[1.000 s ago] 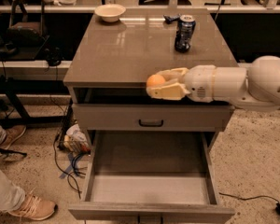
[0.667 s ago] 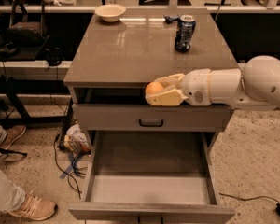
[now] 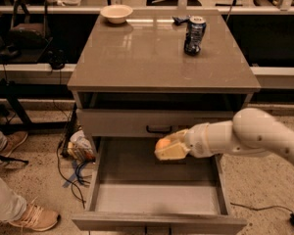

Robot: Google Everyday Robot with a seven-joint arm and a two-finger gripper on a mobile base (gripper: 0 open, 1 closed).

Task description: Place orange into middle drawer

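My gripper is to release the orange soon. It will let go near the centre of the open middle drawer's bare bottom (image 3: 152,179).
My gripper (image 3: 167,149) is shut on the orange (image 3: 161,143), whose rounded top shows between the pale fingers. It hangs over the open middle drawer (image 3: 157,199), near the drawer's back right, just below the shut top drawer's black handle (image 3: 159,129). The white arm reaches in from the right. The drawer floor is bare and grey-brown.
On the cabinet top (image 3: 152,58) a pale bowl (image 3: 116,12) stands at the back left and a drinks can (image 3: 194,35) at the back right. A person's shoes (image 3: 32,217) and cables (image 3: 73,175) lie on the floor to the left.
The gripper with the orange has come down from the cabinet top's front edge to over the open drawer.
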